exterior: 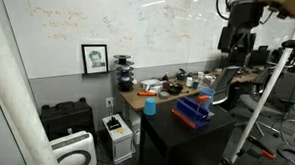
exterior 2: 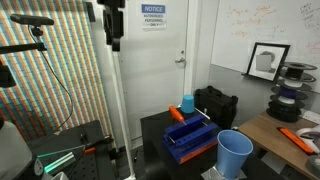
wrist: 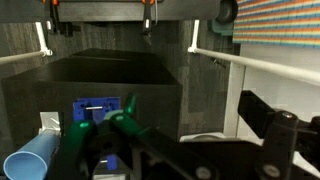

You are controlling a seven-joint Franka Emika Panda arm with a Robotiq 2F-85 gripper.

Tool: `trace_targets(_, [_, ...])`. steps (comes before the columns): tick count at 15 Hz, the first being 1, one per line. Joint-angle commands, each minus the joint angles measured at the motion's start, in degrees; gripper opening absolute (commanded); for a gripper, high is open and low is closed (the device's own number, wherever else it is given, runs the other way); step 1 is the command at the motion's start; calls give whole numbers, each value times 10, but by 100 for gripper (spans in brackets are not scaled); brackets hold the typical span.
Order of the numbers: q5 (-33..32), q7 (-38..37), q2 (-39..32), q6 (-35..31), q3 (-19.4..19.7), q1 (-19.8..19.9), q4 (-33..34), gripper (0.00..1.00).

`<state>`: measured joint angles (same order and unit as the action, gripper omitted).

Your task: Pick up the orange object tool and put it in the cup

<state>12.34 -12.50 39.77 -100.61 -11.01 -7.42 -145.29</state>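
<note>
The gripper I have should next move to the orange tool's body [exterior: 203, 98], at the far end of the dark blue tray beside the saturated blue cup, and close there.
The orange tool [exterior: 200, 98] lies at the far end of the dark blue tray [exterior: 191, 113] on the black table; it also shows in an exterior view [exterior 2: 176, 114]. The pale light-blue cup [exterior 2: 234, 152] stands at the table's other end, also seen in an exterior view [exterior: 149, 106] and low left in the wrist view [wrist: 30, 160]. My gripper [exterior: 235, 44] hangs high above and off to the side of the table, also in an exterior view [exterior 2: 113, 40]. Its jaws [wrist: 198, 135] look open and empty. I cannot pick out the tool in the wrist view.
A more saturated blue cup [exterior 2: 187, 104] stands beside the orange tool. The tray [exterior 2: 190, 140] fills the middle of the black table [exterior 2: 155, 130]. A cluttered wooden desk [exterior: 177, 89] adjoins the table. My green-marked gripper fingers [wrist: 110, 125] lie below the wrist camera.
</note>
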Motion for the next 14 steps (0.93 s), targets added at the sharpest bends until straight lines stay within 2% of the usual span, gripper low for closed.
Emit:
trace_targets(1, [15, -60, -28, -150, -11, 31, -88, 100])
trace_targets(4, [23, -106, -74, -282, -4, 45, -141, 100])
trace_targets(5, [20, -122, -109, -317, -3, 53, -123, 100])
trace_targets(10, [35, -160, -182, -505, 27, 75, -138, 100])
trace_targets(14, [89, -152, -256, -661, 56, 65, -139, 100])
